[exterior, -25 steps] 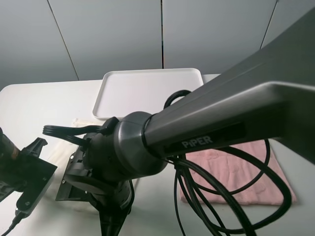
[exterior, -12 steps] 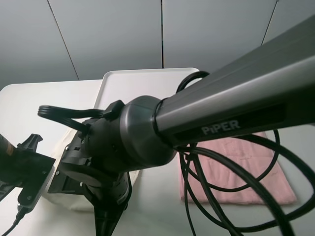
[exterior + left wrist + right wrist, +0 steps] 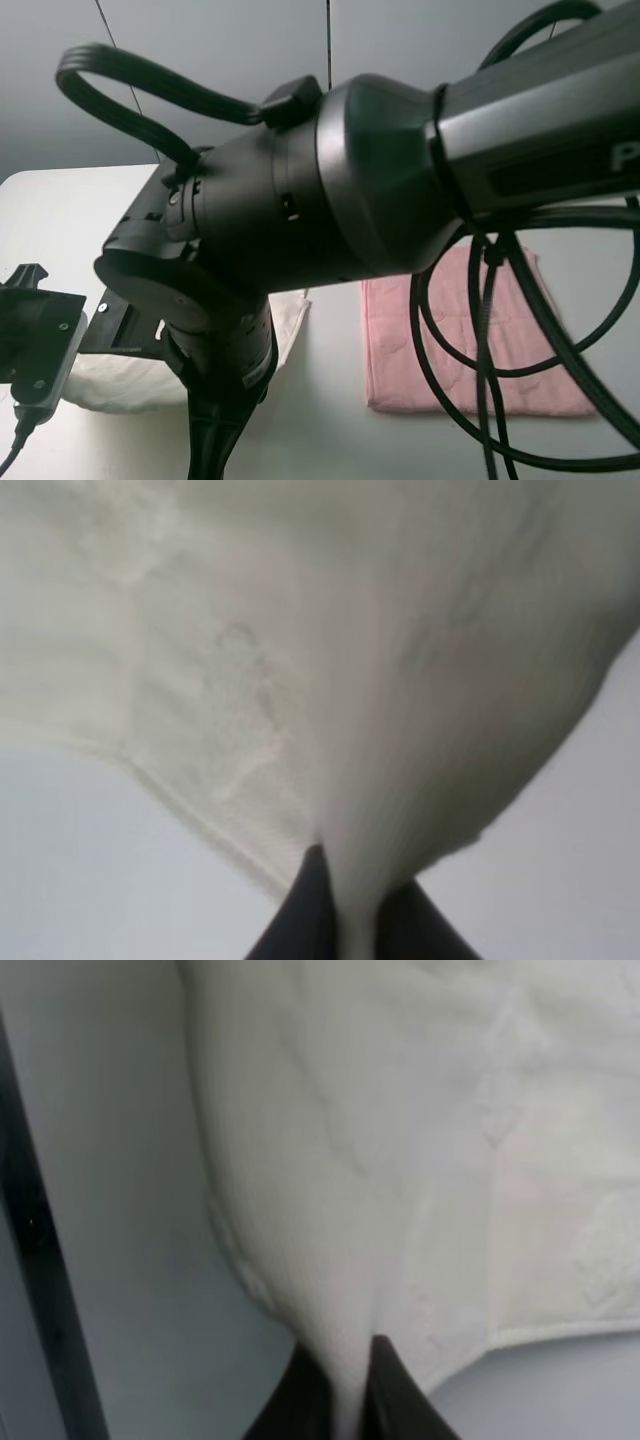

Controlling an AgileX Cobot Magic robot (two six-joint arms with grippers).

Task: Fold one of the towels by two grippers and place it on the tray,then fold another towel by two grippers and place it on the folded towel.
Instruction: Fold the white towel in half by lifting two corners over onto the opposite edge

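I should release the cream towel's edge with my right gripper on the towel's own far corner [image 3: 294, 283], near the pink towel.
The cream towel [image 3: 115, 378] lies at the front left of the table, mostly behind my arms. In the left wrist view my left gripper [image 3: 352, 900] is shut on an edge of this cream towel [image 3: 300, 680], which spreads away from the black fingers [image 3: 305, 910]. My right gripper [image 3: 345, 1370] also pinches the cream towel [image 3: 400, 1140], shut on a fold of it. The pink towel [image 3: 470, 350] lies flat at the right, untouched. The tray is hidden behind my right arm [image 3: 330, 190].
The white table [image 3: 60, 210] shows at the left behind my left arm's wrist [image 3: 35, 340]. Black cables [image 3: 490, 330] from the right arm hang in loops over the pink towel. A grey panelled wall stands behind the table.
My right arm has risen toward the camera and now covers the tray. The cream towel's near edge has come up with both grippers. The left wrist has shifted slightly left.
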